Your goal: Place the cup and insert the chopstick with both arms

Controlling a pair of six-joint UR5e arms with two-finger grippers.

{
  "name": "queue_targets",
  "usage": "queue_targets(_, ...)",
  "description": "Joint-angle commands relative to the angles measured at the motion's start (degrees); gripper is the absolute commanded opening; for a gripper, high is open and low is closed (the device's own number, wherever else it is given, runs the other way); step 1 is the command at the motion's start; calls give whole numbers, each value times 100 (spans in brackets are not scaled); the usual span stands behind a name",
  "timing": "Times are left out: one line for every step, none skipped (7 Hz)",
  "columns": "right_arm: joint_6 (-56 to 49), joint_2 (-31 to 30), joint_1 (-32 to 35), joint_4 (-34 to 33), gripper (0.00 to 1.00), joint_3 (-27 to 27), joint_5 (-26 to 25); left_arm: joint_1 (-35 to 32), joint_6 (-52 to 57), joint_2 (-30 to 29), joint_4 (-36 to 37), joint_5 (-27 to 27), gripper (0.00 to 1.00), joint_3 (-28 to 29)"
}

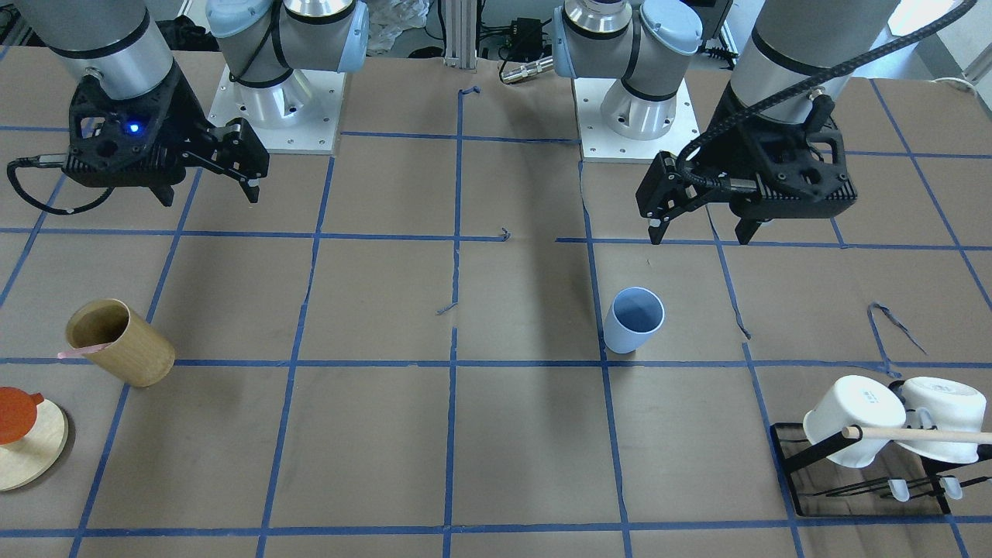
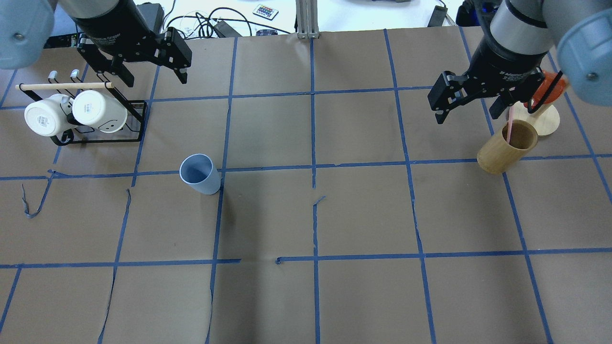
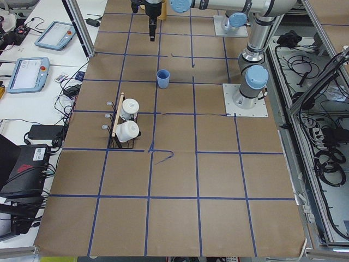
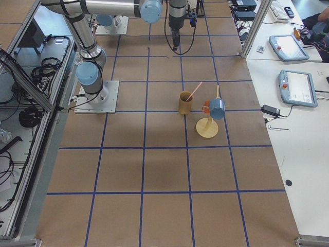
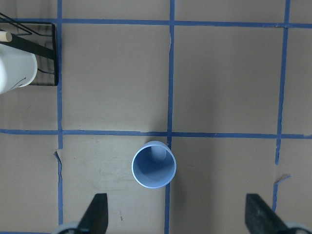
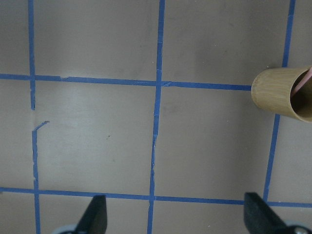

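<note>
The pale pink chopstick's loose end (image 1: 68, 353) is sticking out of the tan bamboo cylinder. My right gripper will go there next and close on it.
The light blue cup (image 1: 634, 319) stands upright and alone on the brown paper, left of centre in the overhead view (image 2: 200, 174). My left gripper (image 1: 701, 232) hangs open and empty above and behind it. In the left wrist view the cup (image 5: 154, 165) lies ahead, between the spread fingers (image 5: 95, 214). A pale pink chopstick (image 2: 510, 125) leans inside a tan bamboo cylinder (image 2: 504, 148) at the right. My right gripper (image 2: 473, 114) hangs open and empty just beside it. The right wrist view shows the cylinder (image 6: 285, 95) at its right edge.
A black rack (image 2: 138, 119) holds two white mugs (image 2: 98, 111) under a beige wooden rod (image 2: 64, 86) at the far left. A round wooden stand (image 2: 545, 122) with an orange cup stands behind the bamboo cylinder. Blue tape lines grid the paper.
</note>
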Motion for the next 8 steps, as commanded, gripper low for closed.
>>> queue_targets(-190, 29, -417, -43, 100, 6, 6, 0, 0, 1, 0, 0, 100, -7)
queue_targets(-1410, 37, -1012, -52, 100, 33, 84, 0, 35, -8, 0, 0, 100, -16)
queue_targets(-2083, 168, -1392, -234, 100, 189, 120, 35, 70, -34, 0, 0, 100, -129)
queue_targets(-2134, 213, -1500, -715, 100, 382, 120, 52, 62, -69, 548, 0, 100, -470)
queue_targets(-2169, 231, -1518, -1311, 100, 672, 129, 44, 62, -87, 1023, 35, 100, -786)
queue_targets(-2169, 240, -1519, -2144, 100, 918, 137, 44, 88, -35, 1106, 44, 100, -981)
queue_targets(-2161, 361, -1527, -2831, 100, 1182, 129, 61, 123, -26, 1107, 27, 100, -1018)
queue_targets(-2152, 493, -1527, -3473, 100, 1419, 120, 61, 132, -52, 1090, 44, 100, -1035)
